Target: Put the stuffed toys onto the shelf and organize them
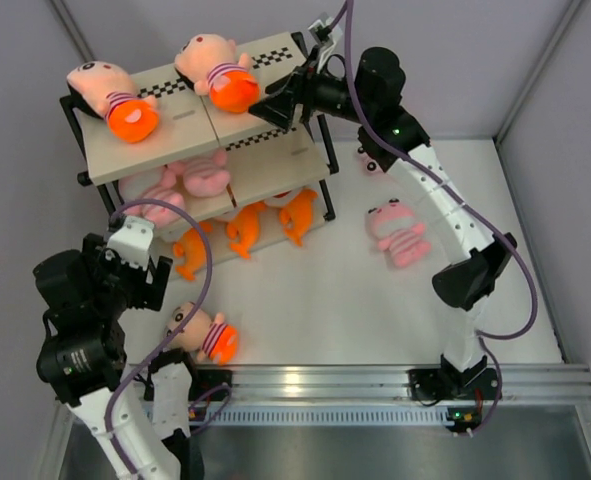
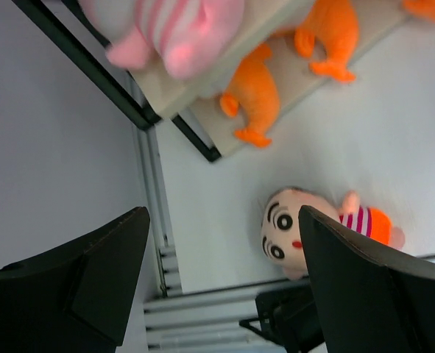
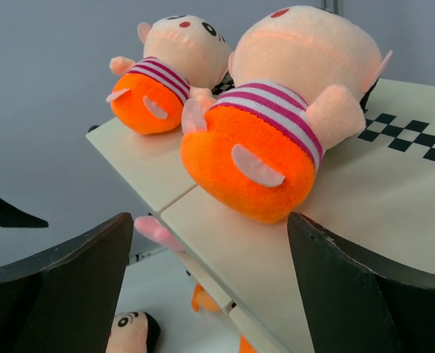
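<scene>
The robot's left gripper needs to next move down to the doll's face (image 1: 179, 323) (image 2: 284, 237) and close there, taking the doll that lies on the table below the shelf.
The shelf (image 1: 103, 160) stands at the far left. Two dolls (image 1: 110, 95) (image 1: 218, 68) lie on its top board, pink striped animals (image 1: 200, 175) on the middle board, three orange fish (image 1: 243, 230) on the bottom one. A third doll (image 1: 203, 330) lies on the table near the left arm, also in the left wrist view (image 2: 291, 232). A pink animal (image 1: 397, 232) lies at mid right. My left gripper (image 1: 155, 278) (image 2: 224, 272) is open and empty above that doll. My right gripper (image 1: 275, 105) (image 3: 210, 279) is open, just to the right of the right top doll (image 3: 276, 140), apart from it.
Another pink toy (image 1: 370, 160) is partly hidden behind the right arm by the shelf's right post. An aluminium rail (image 1: 375, 385) runs along the near table edge. Grey walls close in the back and both sides.
</scene>
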You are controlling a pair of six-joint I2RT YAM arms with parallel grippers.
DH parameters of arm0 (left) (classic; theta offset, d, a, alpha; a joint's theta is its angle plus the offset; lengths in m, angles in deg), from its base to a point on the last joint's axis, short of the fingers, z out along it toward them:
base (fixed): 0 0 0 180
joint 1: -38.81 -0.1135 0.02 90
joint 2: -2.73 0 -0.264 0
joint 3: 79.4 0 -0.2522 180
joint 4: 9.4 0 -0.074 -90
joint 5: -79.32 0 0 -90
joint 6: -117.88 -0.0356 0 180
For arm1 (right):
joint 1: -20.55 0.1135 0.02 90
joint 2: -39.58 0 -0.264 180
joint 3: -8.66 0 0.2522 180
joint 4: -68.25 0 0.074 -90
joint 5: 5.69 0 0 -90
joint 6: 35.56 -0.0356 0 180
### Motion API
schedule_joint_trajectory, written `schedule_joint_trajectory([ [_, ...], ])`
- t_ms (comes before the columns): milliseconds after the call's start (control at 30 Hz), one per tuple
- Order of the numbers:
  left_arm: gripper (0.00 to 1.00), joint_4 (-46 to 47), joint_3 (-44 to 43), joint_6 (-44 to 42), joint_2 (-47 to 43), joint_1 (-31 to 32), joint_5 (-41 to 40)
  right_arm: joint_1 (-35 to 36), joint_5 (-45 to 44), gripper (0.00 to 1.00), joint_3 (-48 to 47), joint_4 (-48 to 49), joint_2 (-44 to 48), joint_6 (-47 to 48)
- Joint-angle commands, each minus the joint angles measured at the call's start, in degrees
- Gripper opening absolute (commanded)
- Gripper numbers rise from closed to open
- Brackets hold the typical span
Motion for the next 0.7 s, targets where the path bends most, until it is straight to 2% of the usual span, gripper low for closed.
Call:
schedule_joint_trajectory([
  [0,0.88,-9.1,9.2,-4.7,-1.3,0.1,-3.8,-0.7,-2.4,0.86,1.7,-2.8,6.1,5.8],
  [133,0.87,-9.1,24.0,-9.8,-1.8,0.1,-6.1,-0.7,-3.6,0.88,4.1,-3.9,8.2,7.6],
  [233,0.87,-8.3,29.7,-12.1,-1.9,0.1,-6.2,-0.7,-4.7,0.88,5.1,-4.4,9.2,8.5],
  [433,0.87,-3.3,35.8,-14.3,-2.6,0.1,-4.0,-0.2,-6.0,0.88,9.0,-5.4,12.9,9.4],
  [600,0.86,-2.7,42.6,-19.0,0.9,0.1,-1.4,3.8,-11.8,0.88,23.9,-5.0,25.5,16.4],
  [633,0.91,-2.7,42.6,-19.7,1.0,0.1,-1.4,4.8,-12.3,0.88,26.2,-4.3,27.5,16.8],
  [667,0.91,-2.6,42.5,-20.4,0.9,0.1,-0.7,5.2,-12.7,0.88,30.9,-3.7,29.5,17.2],
])
